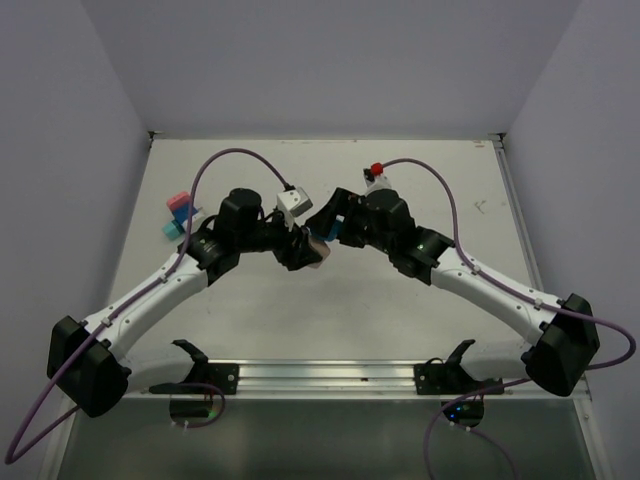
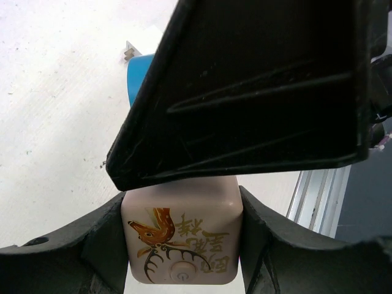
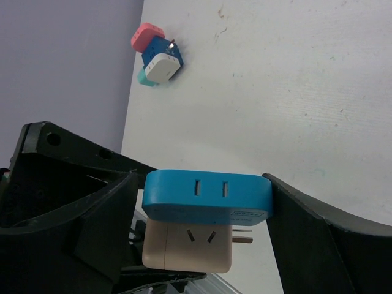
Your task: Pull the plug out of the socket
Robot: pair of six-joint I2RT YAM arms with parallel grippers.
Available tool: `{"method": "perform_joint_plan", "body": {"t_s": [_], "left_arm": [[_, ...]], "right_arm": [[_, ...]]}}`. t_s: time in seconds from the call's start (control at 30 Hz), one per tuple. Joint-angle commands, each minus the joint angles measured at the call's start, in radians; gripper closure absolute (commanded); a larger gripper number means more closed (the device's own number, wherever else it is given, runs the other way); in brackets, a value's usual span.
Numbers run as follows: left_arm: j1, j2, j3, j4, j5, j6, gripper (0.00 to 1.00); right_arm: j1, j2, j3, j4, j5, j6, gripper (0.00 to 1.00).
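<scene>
My left gripper is going to let go of the beige plug cube on the bare table (image 1: pixel 352 211), farther outward than where it holds it now.
Both grippers meet in mid-air above the table's middle. My left gripper (image 1: pixel 305 248) is shut on a beige plug cube (image 1: pixel 317 250) with a deer drawing and a round button; in the left wrist view the cube (image 2: pixel 180 233) sits between both fingers (image 2: pixel 92 245). My right gripper (image 1: pixel 335 222) is shut on a blue socket block (image 1: pixel 333 230). In the right wrist view the blue block (image 3: pixel 208 196), with two slots, lies directly on top of the beige cube (image 3: pixel 187 248), touching it. Metal prongs (image 3: pixel 242 237) stick out beside the cube. A blue corner (image 2: pixel 138 76) shows behind the right finger.
A cluster of pink, blue, white and teal adapters (image 1: pixel 180 214) lies at the table's left back, also in the right wrist view (image 3: pixel 158 56). A metal rail (image 1: pixel 320 375) runs along the near edge. Purple cables loop over both arms.
</scene>
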Motion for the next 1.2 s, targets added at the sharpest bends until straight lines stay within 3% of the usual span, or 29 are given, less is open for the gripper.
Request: {"method": "perform_joint_plan", "body": {"t_s": [0.0, 0.07, 0.3, 0.5, 0.83, 1.17], "left_arm": [[-0.01, -0.033, -0.004, 0.096, -0.011, -0.024, 1.0], [-0.012, -0.032, -0.006, 0.091, -0.015, -0.028, 1.0], [-0.016, -0.051, -0.099, 0.081, -0.022, -0.103, 1.0], [-0.041, -0.094, -0.229, 0.116, -0.032, -0.197, 1.0], [-0.142, -0.045, -0.323, 0.084, -0.07, -0.269, 1.0], [-0.15, -0.015, -0.274, 0.136, -0.164, -0.334, 1.0]], "right_arm": [[0.011, 0.001, -0.008, 0.065, 0.04, 0.027, 0.2], [0.011, -0.005, -0.018, 0.072, 0.052, 0.028, 0.25], [0.011, -0.042, -0.045, 0.081, 0.113, 0.022, 0.61], [0.011, -0.057, -0.064, 0.076, 0.196, 0.02, 0.78], [-0.053, -0.016, 0.005, 0.059, 0.246, -0.033, 0.83], [-0.176, 0.012, -0.051, -0.138, 0.192, -0.159, 0.77]]}}
